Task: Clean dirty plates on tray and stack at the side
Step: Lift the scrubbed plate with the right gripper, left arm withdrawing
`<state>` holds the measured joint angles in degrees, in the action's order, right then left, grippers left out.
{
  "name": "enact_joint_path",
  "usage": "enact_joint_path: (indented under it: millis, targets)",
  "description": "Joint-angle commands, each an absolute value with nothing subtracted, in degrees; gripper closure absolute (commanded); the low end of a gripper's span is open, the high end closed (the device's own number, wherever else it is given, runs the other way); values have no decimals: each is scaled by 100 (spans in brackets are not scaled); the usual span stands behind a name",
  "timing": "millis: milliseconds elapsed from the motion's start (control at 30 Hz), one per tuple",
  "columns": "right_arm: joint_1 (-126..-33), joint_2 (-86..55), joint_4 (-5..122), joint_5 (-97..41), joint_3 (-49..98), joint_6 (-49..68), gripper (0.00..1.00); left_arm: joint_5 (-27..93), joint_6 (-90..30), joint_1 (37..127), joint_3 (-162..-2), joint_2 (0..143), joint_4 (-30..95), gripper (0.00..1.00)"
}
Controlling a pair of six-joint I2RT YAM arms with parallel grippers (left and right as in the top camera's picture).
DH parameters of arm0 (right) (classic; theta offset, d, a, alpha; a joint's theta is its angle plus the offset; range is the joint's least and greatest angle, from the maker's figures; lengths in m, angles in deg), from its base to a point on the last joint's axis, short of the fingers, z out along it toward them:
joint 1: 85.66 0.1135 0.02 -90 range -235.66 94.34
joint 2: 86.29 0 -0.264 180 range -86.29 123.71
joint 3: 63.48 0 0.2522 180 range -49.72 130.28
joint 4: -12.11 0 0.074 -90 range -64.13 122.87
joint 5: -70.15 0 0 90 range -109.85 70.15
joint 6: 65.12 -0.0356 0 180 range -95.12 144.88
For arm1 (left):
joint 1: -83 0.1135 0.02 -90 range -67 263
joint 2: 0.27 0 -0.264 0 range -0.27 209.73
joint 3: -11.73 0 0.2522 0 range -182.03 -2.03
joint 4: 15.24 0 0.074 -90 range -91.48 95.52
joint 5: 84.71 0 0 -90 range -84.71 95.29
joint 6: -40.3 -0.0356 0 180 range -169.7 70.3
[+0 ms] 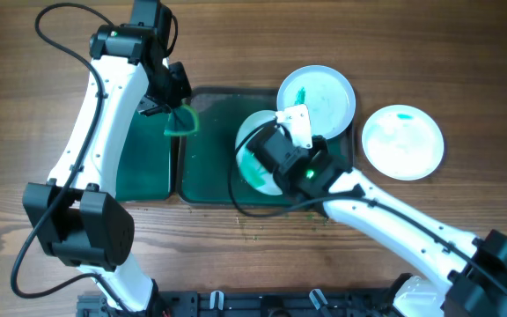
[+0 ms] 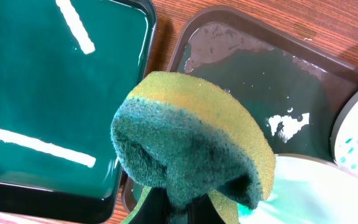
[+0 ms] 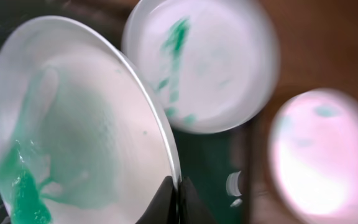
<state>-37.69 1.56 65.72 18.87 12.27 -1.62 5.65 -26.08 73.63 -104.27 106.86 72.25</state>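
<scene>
The held white plate, now tilted over the dark green tray, will be let go by my right gripper on top of the white plate (image 1: 403, 143) (image 3: 324, 155) beside the dark green tray.
My right gripper (image 1: 269, 151) (image 3: 178, 188) is shut on the rim of a white plate (image 1: 252, 154) (image 3: 73, 137) smeared with green. It holds the plate tilted on edge over the dark green tray (image 1: 214, 180) (image 2: 253, 68). My left gripper (image 1: 180, 113) (image 2: 185, 208) is shut on a green and yellow sponge (image 1: 181, 121) (image 2: 191, 143), above the tray's left end and just left of the held plate (image 2: 319, 193). A pale blue plate (image 1: 317, 95) (image 3: 197, 62) with teal smears rests on the tray's far right corner. Another white plate (image 1: 403, 141) (image 3: 322, 155) lies on the table right of the tray.
A narrower dark green bin (image 1: 143, 154) (image 2: 42, 93) holding liquid stands against the tray's left side. Wet patches show on the tray floor (image 2: 288, 121). Green specks lie on the wooden table (image 1: 262, 224) in front of the tray.
</scene>
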Motion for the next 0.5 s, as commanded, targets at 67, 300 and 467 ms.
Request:
enact_joint_path:
  millis: [67, 300, 467]
  targets:
    - [-3035, -87, 6526, 4908, 1297, 614, 96, 611, -2700, 7370, -10499, 10596, 7210, 96]
    - [-2329, -87, 5044, 6733, 1295, 2581, 96, 611, -2700, 7370, -10499, 10594, 7210, 96]
    - [-2283, -87, 3685, 6731, 1295, 3975, 96, 611, -2698, 7370, -10499, 10596, 7210, 96]
